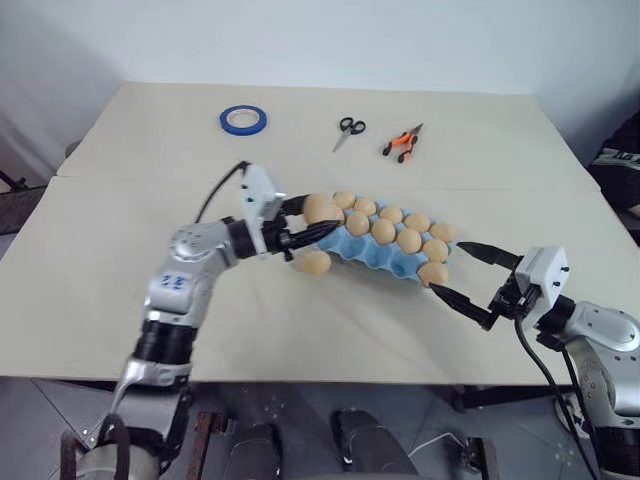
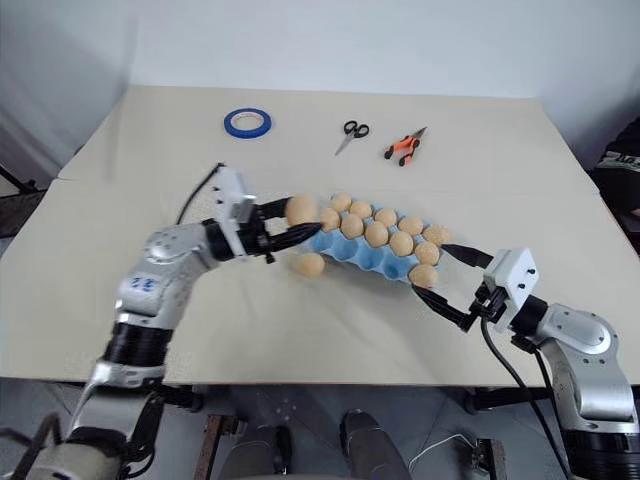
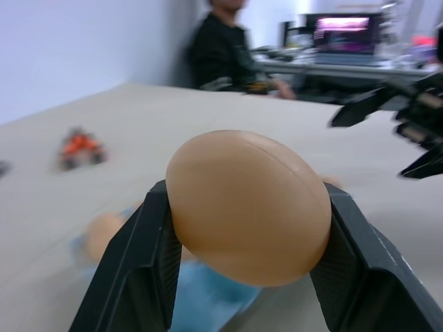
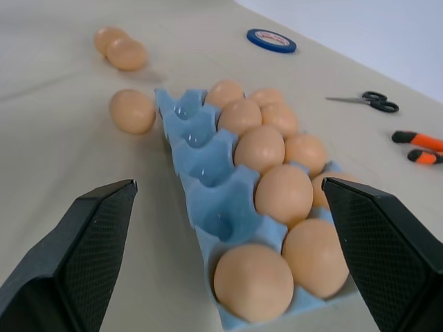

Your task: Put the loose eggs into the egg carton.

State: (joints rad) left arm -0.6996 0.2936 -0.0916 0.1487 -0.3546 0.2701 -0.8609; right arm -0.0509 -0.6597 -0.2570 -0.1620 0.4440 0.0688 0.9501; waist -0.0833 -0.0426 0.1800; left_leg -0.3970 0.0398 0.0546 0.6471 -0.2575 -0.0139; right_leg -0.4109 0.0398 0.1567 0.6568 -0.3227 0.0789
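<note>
Next, I let go of the loose egg with my left gripper in the bare near-row cup [image 1: 403,261] beside the egg closest to my right gripper.
My left gripper [image 1: 318,212] is shut on one tan-orange loose egg [image 3: 249,204] and holds it just above the left end of the light blue egg carton [image 1: 352,252]. Several eggs [image 4: 261,146] sit in the carton's cups, while the cups of the near row [image 4: 208,187] are mostly bare. Another loose egg [image 1: 314,262] lies on the table against the carton's near left corner. Two more eggs [image 4: 119,47] lie farther off in the right wrist view. My right gripper [image 1: 449,268] stands open at the carton's right end, nothing between its fingers.
At the back of the table lie a blue tape roll [image 1: 243,120], black scissors [image 1: 348,130] and orange-handled pliers [image 1: 402,143]. A person [image 3: 221,48] sits at a desk beyond the table's far right side.
</note>
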